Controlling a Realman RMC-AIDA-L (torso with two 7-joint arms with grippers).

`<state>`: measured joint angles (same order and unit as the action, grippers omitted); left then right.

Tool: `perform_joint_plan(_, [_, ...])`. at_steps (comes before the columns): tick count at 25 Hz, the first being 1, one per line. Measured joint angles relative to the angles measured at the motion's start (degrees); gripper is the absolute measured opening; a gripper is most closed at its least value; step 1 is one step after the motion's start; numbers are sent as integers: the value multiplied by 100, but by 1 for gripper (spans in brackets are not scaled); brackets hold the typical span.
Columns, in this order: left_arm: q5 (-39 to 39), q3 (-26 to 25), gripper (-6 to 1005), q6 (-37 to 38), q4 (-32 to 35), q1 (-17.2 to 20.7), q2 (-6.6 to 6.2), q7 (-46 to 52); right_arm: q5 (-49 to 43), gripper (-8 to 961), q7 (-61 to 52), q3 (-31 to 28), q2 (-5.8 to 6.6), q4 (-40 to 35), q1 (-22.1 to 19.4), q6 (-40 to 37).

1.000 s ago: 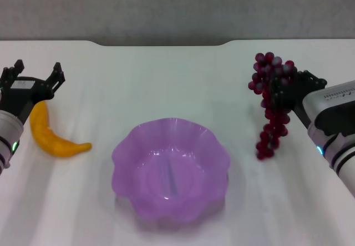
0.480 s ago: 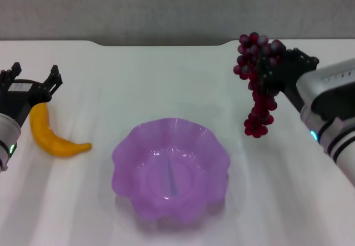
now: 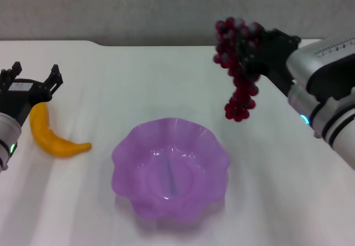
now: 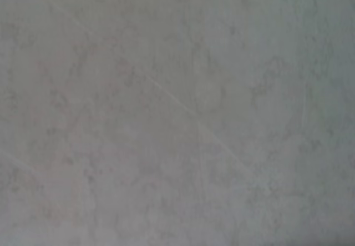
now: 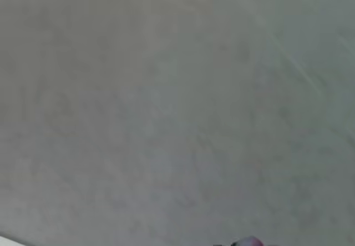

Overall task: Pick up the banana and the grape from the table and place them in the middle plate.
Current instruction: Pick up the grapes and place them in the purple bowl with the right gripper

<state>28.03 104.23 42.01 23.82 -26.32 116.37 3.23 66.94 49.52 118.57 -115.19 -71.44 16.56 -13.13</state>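
Observation:
Next, my right gripper releases the grape on the inner bottom of the purple scalloped middle plate (image 3: 182,168).
In the head view my right gripper (image 3: 250,49) is shut on the top of the grape bunch (image 3: 237,74) and holds it in the air; the dark-red bunch hangs down above the table, beyond and to the right of the purple scalloped middle plate (image 3: 128,149). The plate is empty. The yellow-orange banana (image 3: 51,135) lies on the white table (image 3: 138,79) at the left. My left gripper (image 3: 32,85) is open just above the banana's far end. A bit of grape shows at the edge of the right wrist view (image 5: 248,241).
The grey wall runs behind the table's far edge. The left wrist view shows only the bare grey wall (image 4: 177,113).
My right gripper has lifted the grape bunch off the table and carried it up and leftward toward the plate. The left gripper has barely moved.

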Motion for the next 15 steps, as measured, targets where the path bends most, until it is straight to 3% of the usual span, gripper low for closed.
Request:
perform_joint_plan(6, [0,0,888,0,0,-23,8,9,3,369,139,213,-9,-314,15,397])
perform_joint_plan(15, [0,0,888,0,0,-32,7,18,-4,370,419,1170,-10,-458,42,209])
